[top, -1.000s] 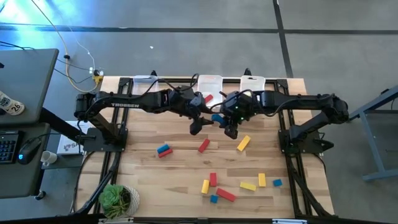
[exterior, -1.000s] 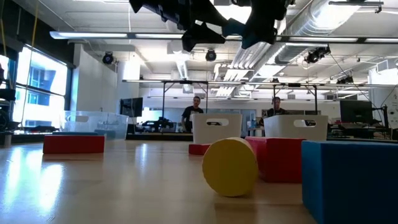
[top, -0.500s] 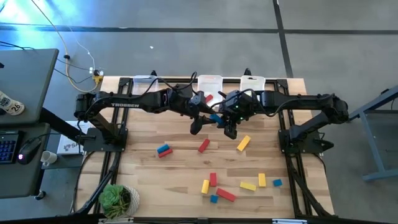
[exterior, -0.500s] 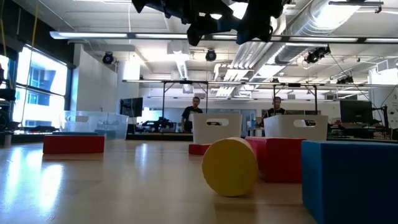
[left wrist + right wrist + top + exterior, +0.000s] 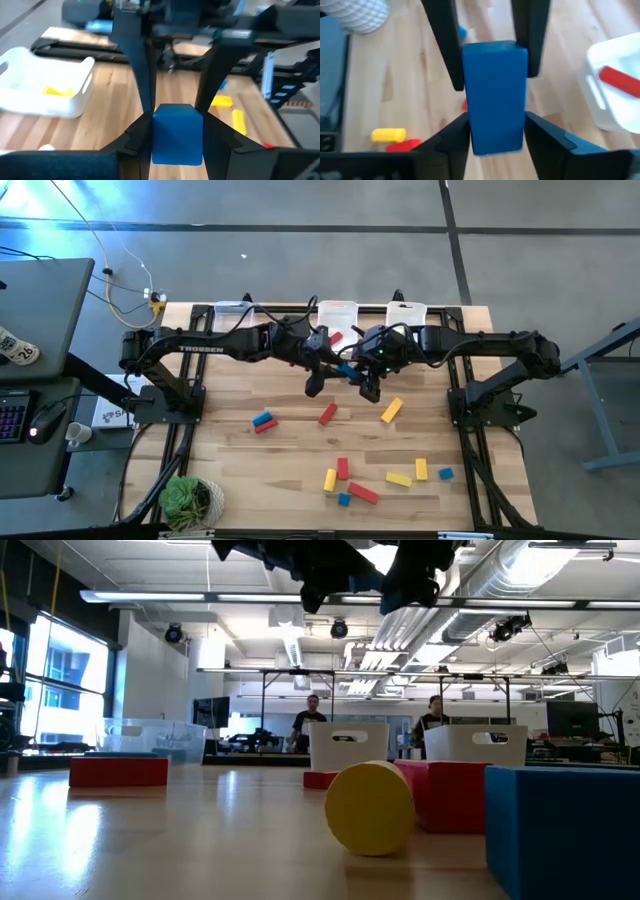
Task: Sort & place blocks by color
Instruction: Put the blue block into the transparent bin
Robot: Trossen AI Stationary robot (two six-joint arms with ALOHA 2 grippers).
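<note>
Next, my left gripper releases the blue block, now high above the table's far middle, inside the transparent bin, at a spot that is half hidden (image 5: 231, 336) under that gripper's own arm.
A blue block (image 5: 347, 370) hangs high above the table's far middle, between my two grippers, which meet tip to tip. My left gripper (image 5: 177, 125) comes from the table's left and is shut on one end of it. My right gripper (image 5: 495, 125) comes from the right; its open fingers stand close on either side of the block's other end. Loose red, yellow and blue blocks lie on the wood, among them a red one (image 5: 327, 414) and a yellow one (image 5: 391, 410) below the grippers. My left gripper pinches two opposite sides of the blue block (image 5: 156, 135) between its two fingers, at the end nearest it. The fingers come from the table's left, slanting a little down. The block is lifted clear, well above the table. My right gripper's fingers (image 5: 451, 135) flank the block's other end; I cannot tell whether they touch it.
Two white bins and a transparent bin stand along the far edge (image 5: 232, 310) (image 5: 337, 315) (image 5: 405, 313); one white bin holds a yellow block (image 5: 60, 91), the other a red one (image 5: 618, 80). More blocks cluster near the front edge (image 5: 370, 480). A potted plant (image 5: 190, 500) sits at the front left corner.
My left gripper has shut on the blue block, which has stayed where it was in the air between the two grippers. Neither arm has travelled.
</note>
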